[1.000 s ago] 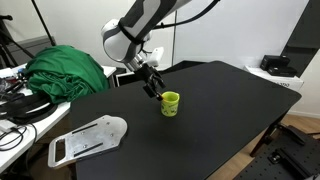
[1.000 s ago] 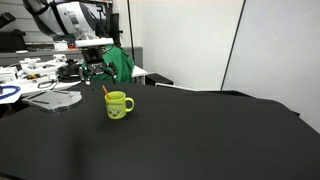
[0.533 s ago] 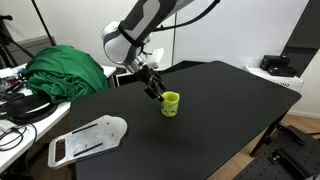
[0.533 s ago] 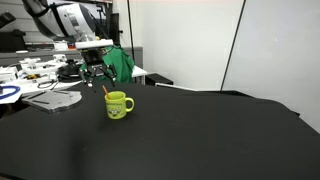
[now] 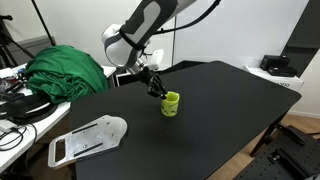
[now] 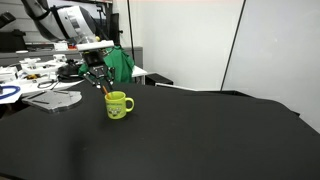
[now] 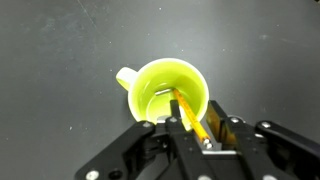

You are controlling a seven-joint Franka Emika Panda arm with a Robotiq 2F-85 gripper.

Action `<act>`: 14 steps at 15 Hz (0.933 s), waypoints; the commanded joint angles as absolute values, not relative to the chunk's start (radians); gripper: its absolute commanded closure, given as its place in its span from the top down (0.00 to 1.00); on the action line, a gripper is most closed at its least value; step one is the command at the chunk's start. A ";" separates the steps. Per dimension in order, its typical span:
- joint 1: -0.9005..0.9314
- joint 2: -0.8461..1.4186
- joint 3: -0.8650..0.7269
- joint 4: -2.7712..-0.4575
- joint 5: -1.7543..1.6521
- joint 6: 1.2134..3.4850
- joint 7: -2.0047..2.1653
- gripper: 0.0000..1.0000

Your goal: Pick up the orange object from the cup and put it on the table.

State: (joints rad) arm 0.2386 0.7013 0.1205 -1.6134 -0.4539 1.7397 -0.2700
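Observation:
My fingers are crowding the cup's rim with a gap beside the orange stick [image 7: 203,136], so I will close further next, and only after that should I open and back up a little.
A lime cup [image 7: 170,92] stands on the black table [image 7: 60,40], its handle pointing up-left in the wrist view. An orange stick [image 7: 188,120] leans inside it, its upper end rising between my fingers. My gripper [image 7: 190,135] sits just above the cup's rim with the jaws drawn in on either side of the stick. A small gap still shows beside the stick. In both exterior views the gripper [image 5: 155,88] [image 6: 101,83] hovers at the cup [image 5: 171,103] [image 6: 118,105]; the stick [image 6: 106,89] shows plainly in the second but is hard to see in the first.
A green cloth [image 5: 65,70] [image 6: 120,62] lies on the cluttered white desk beside the table. A flat silver panel [image 5: 88,138] [image 6: 55,98] rests at the table's edge near that desk. A dark device [image 5: 277,65] sits past the far corner.
The jaws have narrowed from wide open to close around the orange stick. The arm and the cup have hardly moved.

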 commanded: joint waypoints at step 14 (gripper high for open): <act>0.232 0.687 0.123 -1.579 -0.437 1.726 -0.286 0.39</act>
State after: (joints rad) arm 0.2346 0.6962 0.1205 -1.5980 -0.4465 1.7453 -0.2805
